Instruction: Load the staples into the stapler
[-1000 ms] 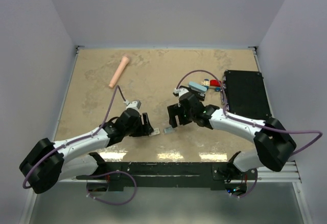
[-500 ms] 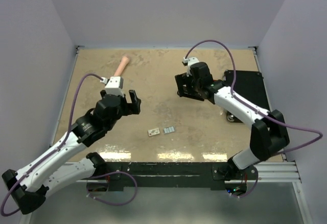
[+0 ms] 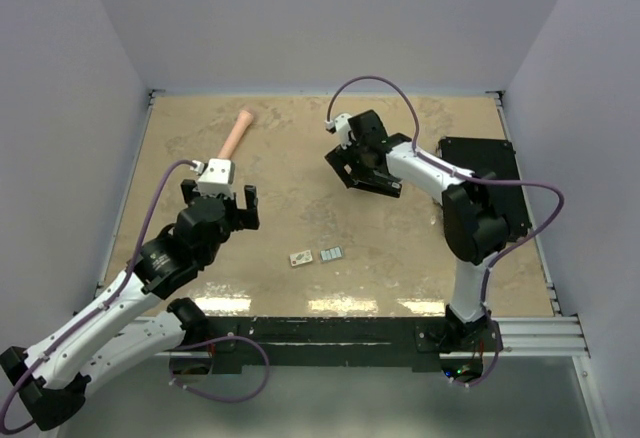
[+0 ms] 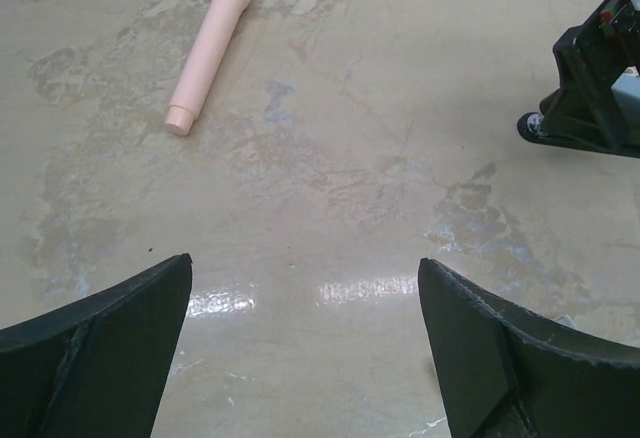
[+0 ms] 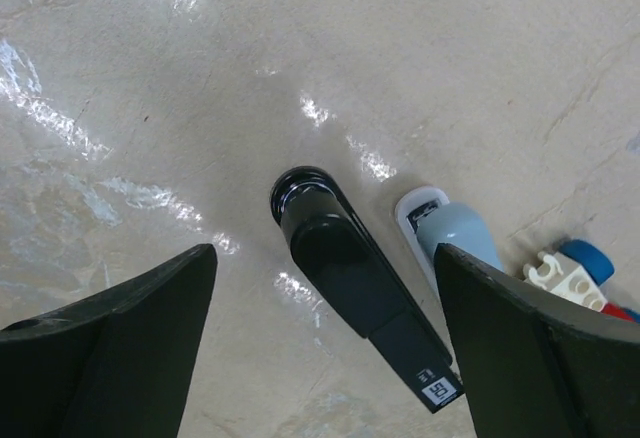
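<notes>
The black stapler (image 3: 356, 184) (image 4: 533, 127) has to be pulled open for the staples, so my right gripper needs to grip it and pick it up next.
The staples lie on the table: a tiny white box with reddish print (image 3: 299, 257) and a tiny grey-blue tray (image 3: 331, 253) beside it. In the right wrist view a black stapler (image 5: 360, 288) lies flat on the table, with a light blue stapler (image 5: 455, 238) close beside it. My right gripper (image 3: 358, 172) (image 5: 325, 253) is open and empty, hovering straight above the black stapler, which it partly hides in the top view. My left gripper (image 3: 219, 192) (image 4: 305, 260) is open and empty. It is raised above bare table, up and to the left of the staples.
A pink cylinder (image 3: 234, 138) (image 4: 208, 48) lies at the back left. A black box (image 3: 480, 183) stands at the right edge. Small toy bricks (image 5: 575, 268) lie next to the blue stapler. My right gripper also shows in the left wrist view (image 4: 590, 88).
Both grippers were low beside the staples a second ago. The left has lifted and pulled back left. The right has swung to the back over the staplers. The staples stay on the table.
</notes>
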`<act>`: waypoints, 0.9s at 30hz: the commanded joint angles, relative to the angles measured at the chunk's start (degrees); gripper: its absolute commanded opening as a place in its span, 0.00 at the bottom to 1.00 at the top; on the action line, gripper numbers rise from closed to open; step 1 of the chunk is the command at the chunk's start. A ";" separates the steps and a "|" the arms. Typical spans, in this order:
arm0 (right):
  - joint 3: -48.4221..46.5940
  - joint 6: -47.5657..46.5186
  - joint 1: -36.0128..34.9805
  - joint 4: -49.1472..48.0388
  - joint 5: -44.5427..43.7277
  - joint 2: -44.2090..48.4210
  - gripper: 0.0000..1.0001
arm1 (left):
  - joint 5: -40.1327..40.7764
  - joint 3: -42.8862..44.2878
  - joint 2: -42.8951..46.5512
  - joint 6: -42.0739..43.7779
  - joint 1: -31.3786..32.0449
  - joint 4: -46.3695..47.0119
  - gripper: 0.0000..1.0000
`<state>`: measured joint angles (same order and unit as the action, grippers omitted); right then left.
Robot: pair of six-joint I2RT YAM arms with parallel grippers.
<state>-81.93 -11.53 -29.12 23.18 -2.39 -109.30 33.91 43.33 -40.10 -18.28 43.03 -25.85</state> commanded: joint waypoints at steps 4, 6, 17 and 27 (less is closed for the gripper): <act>-6.75 -8.07 0.03 5.38 0.90 -2.76 0.78 | 1.17 -0.26 0.02 1.58 -2.94 0.53 1.00; -7.45 -8.60 0.12 5.65 1.51 -3.20 0.70 | -1.72 -0.35 -0.33 1.76 -4.96 1.15 1.00; -8.69 -10.27 0.03 8.55 2.31 -6.28 0.47 | -16.24 -1.76 -0.07 1.76 -17.70 4.75 0.99; -7.37 -10.97 -0.05 7.85 4.33 -5.23 0.29 | -20.90 -2.20 -0.77 2.29 -20.00 5.63 0.98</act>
<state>-88.90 -21.56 -29.12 30.30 0.05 -115.66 15.94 41.34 -40.84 -17.58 23.79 -23.09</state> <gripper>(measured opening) 0.356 0.983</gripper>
